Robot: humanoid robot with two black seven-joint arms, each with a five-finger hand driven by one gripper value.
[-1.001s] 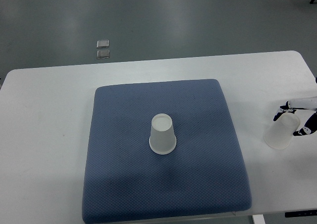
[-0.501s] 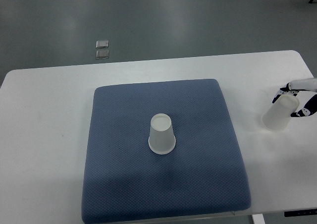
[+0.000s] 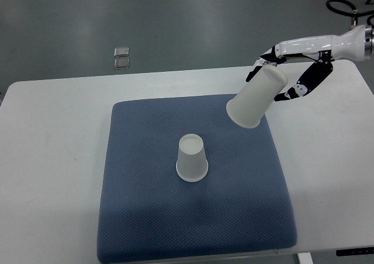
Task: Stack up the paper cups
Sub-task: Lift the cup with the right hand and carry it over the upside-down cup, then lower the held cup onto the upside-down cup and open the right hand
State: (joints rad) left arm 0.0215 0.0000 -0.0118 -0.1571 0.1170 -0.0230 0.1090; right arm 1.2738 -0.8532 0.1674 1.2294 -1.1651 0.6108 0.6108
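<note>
I will release the paper cup held in my right gripper over the upside-down cup standing on the blue mat [image 3: 192, 139].
One white paper cup [image 3: 191, 157] stands upside down near the middle of the blue mat [image 3: 140, 205]. A second paper cup [image 3: 256, 98] is held in the air over the mat's far right corner, tilted with its open mouth down and to the left. My right hand [image 3: 280, 71] is shut on that cup's closed end, its arm coming in from the upper right. The held cup is up and to the right of the standing one, well apart from it. The left arm does not show.
The mat lies on a white table [image 3: 52, 159] that runs to the frame's left and right. Beyond the table's far edge is grey floor with two small square plates [image 3: 121, 58].
My right hand has lifted the cup off the table at the right edge and carried it up and to the left, over the mat's far right corner. The standing cup has not moved.
</note>
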